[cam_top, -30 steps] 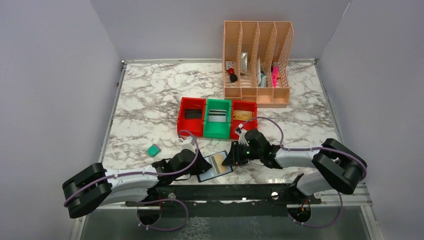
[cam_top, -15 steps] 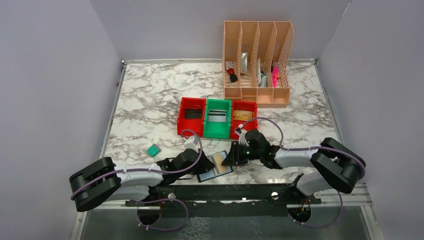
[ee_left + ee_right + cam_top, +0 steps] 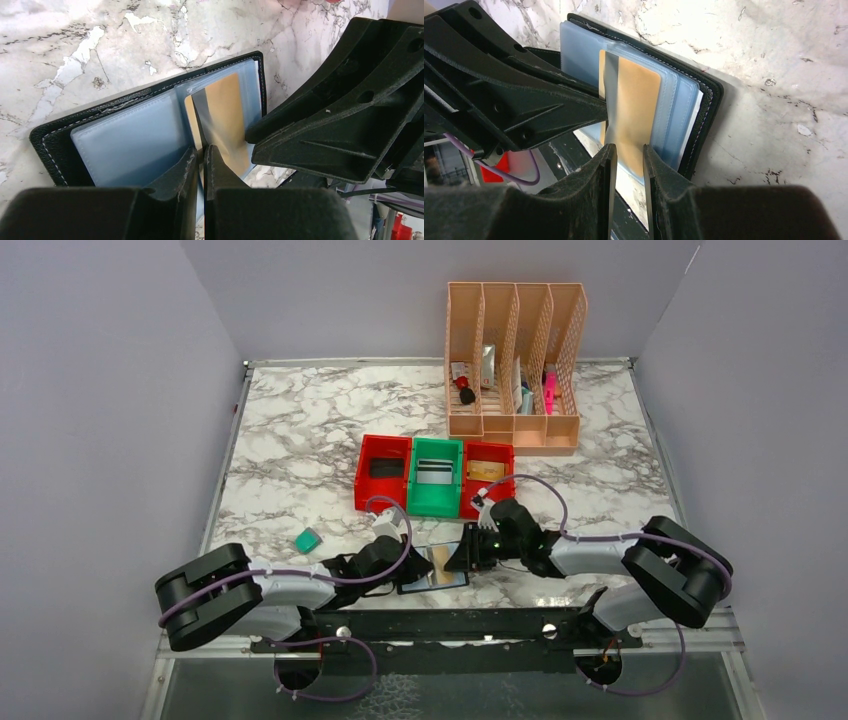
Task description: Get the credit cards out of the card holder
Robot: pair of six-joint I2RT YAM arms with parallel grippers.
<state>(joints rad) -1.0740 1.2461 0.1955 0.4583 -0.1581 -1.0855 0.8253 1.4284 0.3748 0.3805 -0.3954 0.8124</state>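
Note:
My left gripper will slide the gold credit card partway out of its sleeve, as it pinches only a thin edge of it, and then take the freed side [image 3: 195, 111].
The card holder [image 3: 432, 582] lies open near the table's front edge, black outside with blue-grey sleeves [image 3: 125, 145]. A gold credit card [image 3: 227, 115] sits in the right-hand sleeve [image 3: 639, 110]. My left gripper [image 3: 416, 563] reaches in from the left. Its jaws [image 3: 201, 150] are shut on the card's raised left edge, which shows as a thin dark line between them. My right gripper [image 3: 456, 559] comes from the right. Its jaws [image 3: 629, 152] stand slightly apart, with the tips resting on the holder's right page and nothing pinched. The holder's black cover [image 3: 706, 110] shows beside them.
Just behind the holder stand a red bin [image 3: 383, 472], a green bin [image 3: 436, 480] and another red bin [image 3: 488, 476], each with a card-like item inside. A peach file organiser [image 3: 515, 370] is at the back. A small teal block [image 3: 307, 539] lies to the left. A black rail [image 3: 440, 625] runs along the front edge.
My left arm has moved right, further over the holder, and its jaws have closed on the card's edge. The right gripper has stayed in place.

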